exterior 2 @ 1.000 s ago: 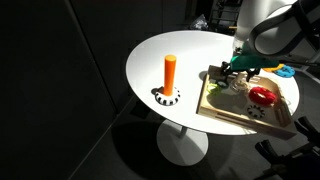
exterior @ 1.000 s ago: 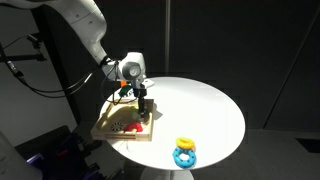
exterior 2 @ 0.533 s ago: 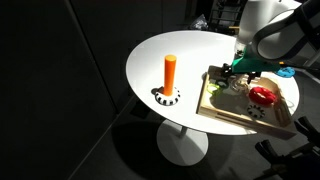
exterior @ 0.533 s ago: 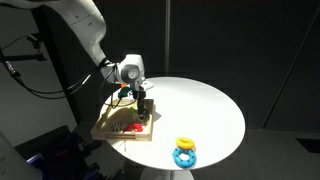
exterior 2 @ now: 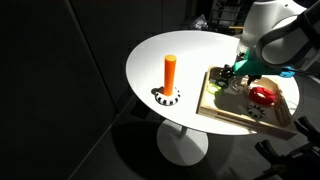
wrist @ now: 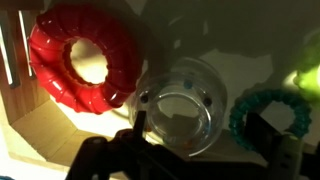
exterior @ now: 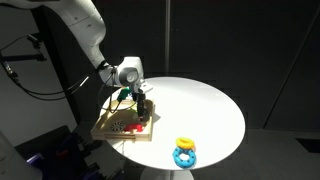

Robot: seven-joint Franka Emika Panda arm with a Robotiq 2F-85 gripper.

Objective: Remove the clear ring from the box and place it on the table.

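Note:
A finger of my gripper is over the teal ring next to the clear ring, so next I need to close on just the clear ring's rim (wrist: 208,138) before I lift.
In the wrist view the clear ring (wrist: 180,75) lies flat on the floor of the tan wooden box (wrist: 60,130), between a red ring (wrist: 80,55) and a teal ring (wrist: 262,108). My gripper (wrist: 198,122) is open, with its dark fingers (wrist: 136,128) standing on either side of the clear ring's near edge. In both exterior views the gripper (exterior: 143,108) (exterior 2: 238,76) is down over the box (exterior: 125,136) (exterior 2: 235,117), which sits at the edge of the round white table (exterior: 200,110) (exterior 2: 170,50). The clear ring can be made out in the second of those views.
A green object (wrist: 305,70) lies beyond the teal ring. A yellow ring on a blue ring (exterior: 185,152) sits near the table's front edge. An orange cylinder (exterior 2: 170,72) stands on a black-and-white base. The red ring (exterior 2: 262,95) shows in the box.
The gripper has sunk slightly lower over the box. Nothing else has moved.

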